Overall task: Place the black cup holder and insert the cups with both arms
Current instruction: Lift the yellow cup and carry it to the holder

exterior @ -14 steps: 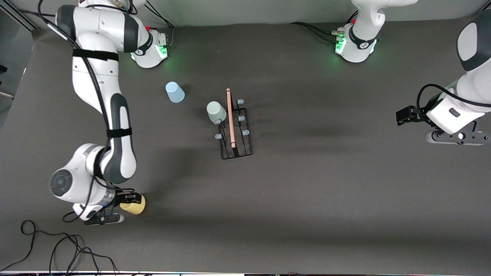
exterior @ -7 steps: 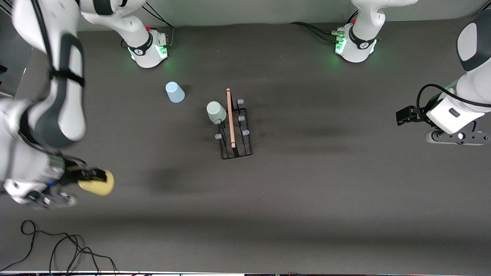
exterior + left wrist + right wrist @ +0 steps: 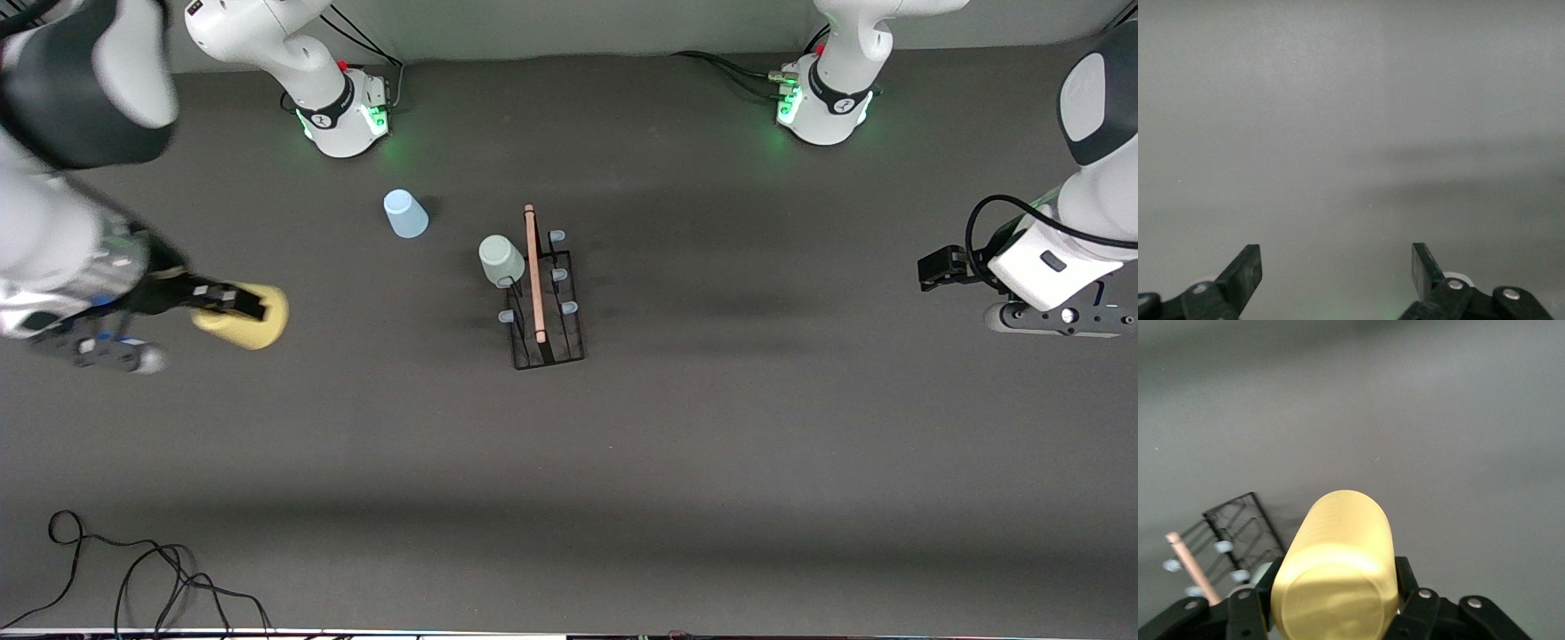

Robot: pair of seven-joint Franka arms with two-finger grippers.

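Next, my right gripper sets the yellow cup down on the cup holder's end peg in the pale green cup's row (image 3: 516, 330) (image 3: 1227, 544).
The black cup holder (image 3: 547, 307) stands mid-table, its wooden rod handle (image 3: 533, 271) on top, and it also shows as the black cup holder (image 3: 1238, 527) in the right wrist view. A pale green cup (image 3: 500, 259) sits upside down on one of its pegs. A light blue cup (image 3: 404, 214) stands upside down on the table, nearer the right arm's base. My right gripper (image 3: 227, 305) is shut on the yellow cup (image 3: 244, 316), carried upside down in the air over the right arm's end of the table; the yellow cup (image 3: 1338, 573) fills that wrist view. My left gripper (image 3: 1337, 267) waits open over bare table.
Black cables (image 3: 133, 578) lie at the table edge closest to the front camera, at the right arm's end. Both arm bases (image 3: 342, 107) stand along the table edge farthest from the front camera.
The right arm has lifted the yellow cup off the table and swung it up and toward the arms' bases. The left arm has not moved.
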